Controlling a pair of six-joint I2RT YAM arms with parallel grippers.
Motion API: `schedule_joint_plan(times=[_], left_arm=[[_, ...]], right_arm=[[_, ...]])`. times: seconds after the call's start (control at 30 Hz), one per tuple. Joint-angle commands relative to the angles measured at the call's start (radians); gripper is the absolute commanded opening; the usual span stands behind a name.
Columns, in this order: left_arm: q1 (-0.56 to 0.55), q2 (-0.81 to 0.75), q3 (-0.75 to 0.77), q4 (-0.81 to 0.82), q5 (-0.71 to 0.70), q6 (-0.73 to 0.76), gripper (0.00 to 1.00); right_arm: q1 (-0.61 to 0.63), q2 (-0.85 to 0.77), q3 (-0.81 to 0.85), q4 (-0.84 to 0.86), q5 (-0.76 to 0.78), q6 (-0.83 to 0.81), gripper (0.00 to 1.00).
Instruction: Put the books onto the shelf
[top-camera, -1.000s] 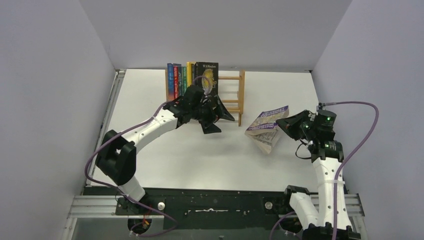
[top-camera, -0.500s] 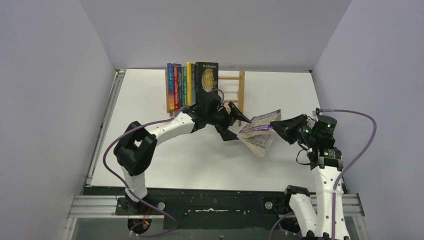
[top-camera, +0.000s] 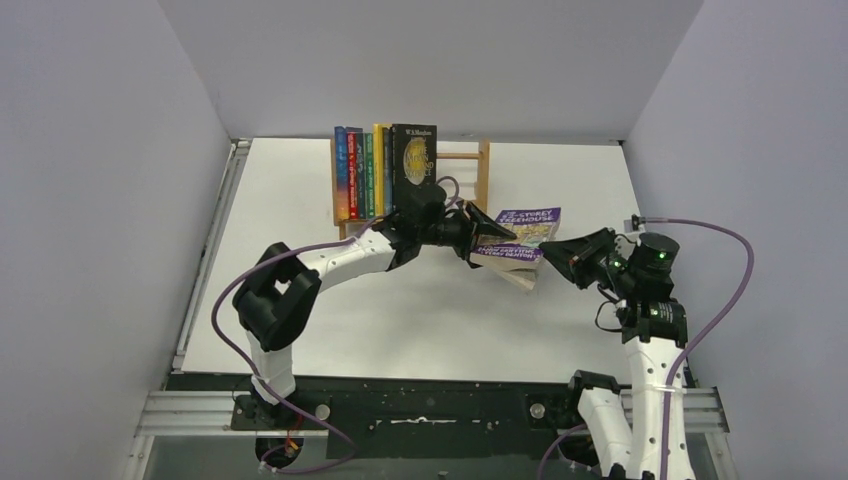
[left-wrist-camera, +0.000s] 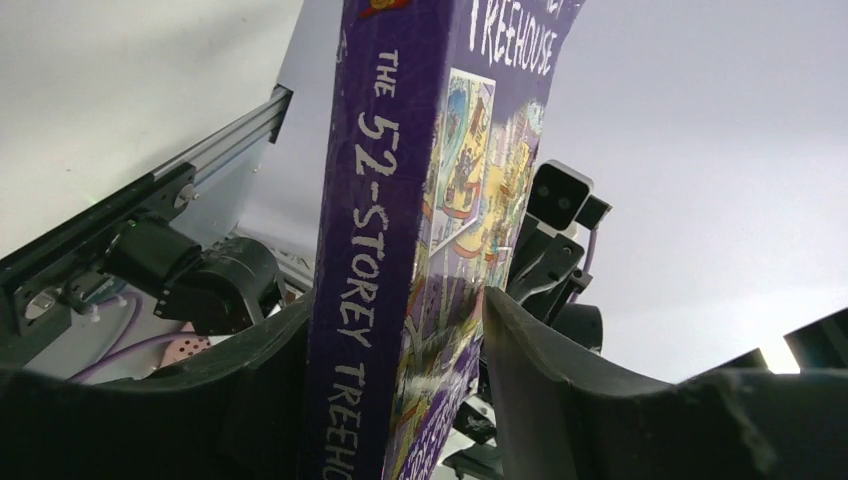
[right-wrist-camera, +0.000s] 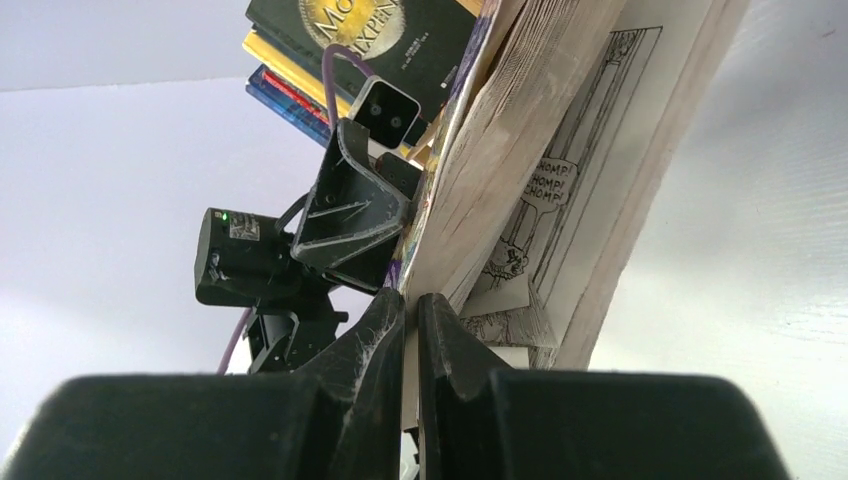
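My right gripper holds just a thin bunch of the purple cartoon book's pages. It should open and grasp the book's full thickness (right-wrist-camera: 510, 225) before my left gripper opens.
The purple cartoon book (top-camera: 522, 233) hangs in the air between both arms, in front of the shelf's (top-camera: 483, 185) right end. My left gripper (top-camera: 478, 240) grips its spine end; in the left wrist view the purple book (left-wrist-camera: 400, 180) stands between the left gripper's (left-wrist-camera: 395, 305) two fingers, both against it. My right gripper (top-camera: 546, 255) holds the other side. There the right gripper (right-wrist-camera: 412, 300) is shut on a thin sheaf of the book's pages (right-wrist-camera: 540, 150), which fan open. Several books (top-camera: 365, 170) stand on the shelf's left half, a black one (top-camera: 413, 160) outermost.
The shelf stands at the back of the white table (top-camera: 400, 310), close to the rear wall. Its right part (top-camera: 462, 180) holds no books. Grey walls close in left and right. A metal rail (top-camera: 215, 230) runs along the table's left edge.
My left arm swung right from the shelf to the purple book and its jaws closed around the spine. The right arm brought the book left and slightly toward the front.
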Motion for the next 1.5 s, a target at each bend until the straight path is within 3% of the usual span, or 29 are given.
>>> schedule_joint_plan(times=[0.0,0.17,0.2,0.3,0.37,0.6,0.73,0.9,1.1,1.33,1.47], left_arm=[[-0.002,-0.035,0.014,0.168,0.036,-0.058,0.36],[0.022,-0.055,0.016,0.154,0.026,0.005,0.00],[0.029,-0.062,0.024,0.139,0.025,0.026,0.00],[0.053,-0.087,0.050,0.093,0.018,0.104,0.00],[0.071,-0.114,0.072,0.043,0.010,0.166,0.00],[0.113,-0.169,0.101,0.040,0.005,0.217,0.00],[0.125,-0.186,0.121,0.045,0.002,0.224,0.00],[0.122,-0.187,0.153,0.043,0.010,0.225,0.00],[0.129,-0.193,0.164,0.027,0.007,0.231,0.00],[0.156,-0.218,0.164,-0.001,-0.014,0.266,0.00],[0.157,-0.222,0.164,-0.011,-0.009,0.274,0.00]], right_arm=[[0.003,-0.003,0.027,0.060,-0.083,-0.029,0.00],[0.002,0.022,0.059,0.008,-0.055,-0.106,0.00],[0.001,0.040,0.082,-0.040,-0.041,-0.144,0.07],[0.002,0.095,0.159,-0.177,0.023,-0.265,0.43],[0.002,0.112,0.208,-0.223,0.074,-0.310,0.58],[0.003,0.136,0.211,-0.160,0.097,-0.266,0.80],[0.009,0.135,0.145,-0.053,0.088,-0.146,0.92],[0.091,0.133,0.072,0.314,0.125,0.092,1.00],[0.204,0.190,0.072,0.466,0.193,0.150,1.00],[0.202,0.116,0.138,0.320,0.346,0.052,1.00],[0.205,0.142,0.169,0.337,0.339,0.041,1.00]])
